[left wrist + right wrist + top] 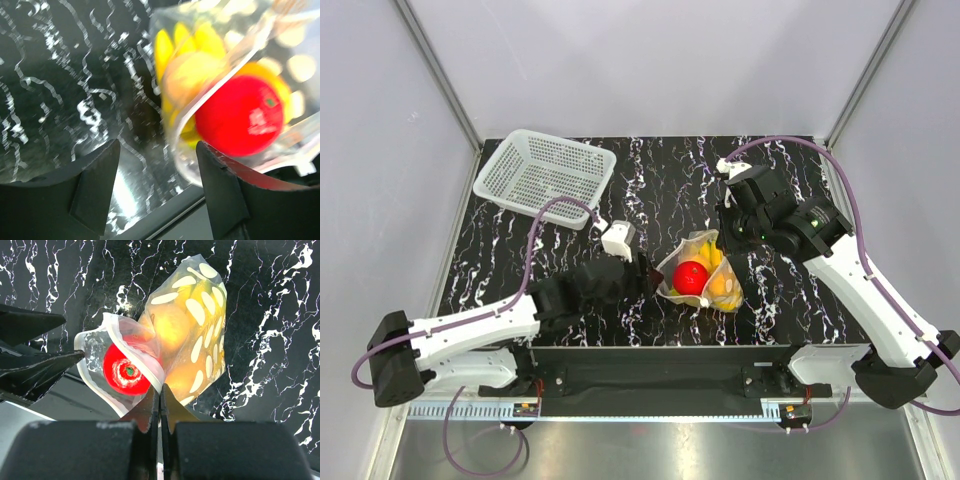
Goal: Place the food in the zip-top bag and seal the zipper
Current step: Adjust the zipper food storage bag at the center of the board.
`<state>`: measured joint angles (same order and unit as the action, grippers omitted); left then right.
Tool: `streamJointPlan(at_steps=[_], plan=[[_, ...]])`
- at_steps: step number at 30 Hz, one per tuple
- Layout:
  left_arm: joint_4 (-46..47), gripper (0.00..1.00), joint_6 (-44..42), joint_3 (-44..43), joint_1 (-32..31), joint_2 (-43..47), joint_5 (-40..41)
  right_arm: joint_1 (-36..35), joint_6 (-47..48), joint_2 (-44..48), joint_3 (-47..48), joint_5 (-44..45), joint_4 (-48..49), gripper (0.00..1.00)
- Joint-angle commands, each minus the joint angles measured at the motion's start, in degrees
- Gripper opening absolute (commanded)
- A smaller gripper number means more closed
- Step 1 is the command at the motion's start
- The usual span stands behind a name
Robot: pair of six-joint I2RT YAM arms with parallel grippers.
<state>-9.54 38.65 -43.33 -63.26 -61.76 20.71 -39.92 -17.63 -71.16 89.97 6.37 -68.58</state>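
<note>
The red fruit sits in the gaping opening of the bag, so the robot's left gripper should pinch the opposite rim (665, 262) and lift it with the right gripper before sealing.
The clear zip-top bag (705, 298) lies mid-table with its mouth open. Inside it are the red fruit (691, 277), the bananas (711, 254) and an orange fruit (727, 288). In the right wrist view the bag (202, 315) shows white marks. The red fruit (125, 372) sits at the open mouth and a yellow-pink fruit (172, 325) is behind it. My right gripper (160, 392) is shut on the bag's white zipper strip (137, 352). My left gripper (157, 150) is open and empty, just left of the bag (280, 150) and the red fruit (240, 122).
A white perforated basket (545, 177) stands at the back left. The table's near edge and a metal rail (660, 355) run just in front of the bag. The left gripper's fingers (35, 360) show at the left of the right wrist view.
</note>
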Motion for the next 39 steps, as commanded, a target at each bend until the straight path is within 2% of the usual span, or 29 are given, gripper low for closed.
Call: streamJointPlan(at_steps=[1, 2, 3, 9, 11, 12, 16, 21, 24, 26, 29, 36, 39], plan=[[8.9, 0.69, 1.3, 0.5, 0.9, 0.4, -3.0, -0.4, -0.8, 1.6, 0.5, -0.6, 2.0, 0.00], [9.4, 0.90, 1.6, 0.4, 1.1, 0.0, -3.6, -0.4, -1.0, 1.6, 0.5, -0.7, 2.0, 0.00], [9.4, 0.99, 1.9, 0.2, 1.3, -0.4, -4.2, -0.4, -1.0, 1.6, 0.5, -0.7, 2.0, 0.00], [6.9, 0.99, 3.4, -3.4, 2.2, -4.9, -5.9, -0.4, -0.9, 1.7, 0.5, -0.5, 2.0, 0.00], [4.5, 0.87, 4.2, -4.1, 2.2, -5.7, -5.0, -0.4, -0.8, 1.6, 0.6, -0.4, 1.9, 0.00], [4.3, 0.71, 4.5, -4.2, 2.2, -5.7, -5.0, -0.4, -0.7, 1.8, 0.6, -0.3, 1.8, 0.00], [8.0, 0.51, 5.4, -3.0, 2.2, -6.3, -8.1, -0.3, -0.8, 1.8, 0.4, -0.3, 1.7, 0.00], [11.6, 0.49, 7.1, -2.7, 2.3, -7.5, -10.0, -0.4, -1.1, 1.2, 0.2, -1.7, 1.9, 0.00], [13.7, 0.24, 7.4, -2.8, 2.5, -8.3, -10.9, -0.4, -1.2, 0.9, 0.0, -2.2, 2.0, 0.00], [13.8, 0.00, 7.5, -3.8, 2.9, -8.5, -10.8, -0.4, -1.4, 0.8, 0.0, -2.4, 2.2, 0.00], [10.3, 0.00, 5.6, -6.8, 3.4, -7.5, -10.0, -0.4, -1.4, 0.1, 0.1, -4.1, 2.7, 0.00], [1.5, 0.00, 1.2, -24.5, 4.2, -7.9, -10.2, -2.0, -3.4, -2.9, -0.6, -11.5, 6.3, 0.00], [0.8, 0.00, 3.8, -24.2, 7.3, -8.5, -13.7, -2.1, -3.8, -2.5, 1.8, -11.7, 6.5, 0.00]])
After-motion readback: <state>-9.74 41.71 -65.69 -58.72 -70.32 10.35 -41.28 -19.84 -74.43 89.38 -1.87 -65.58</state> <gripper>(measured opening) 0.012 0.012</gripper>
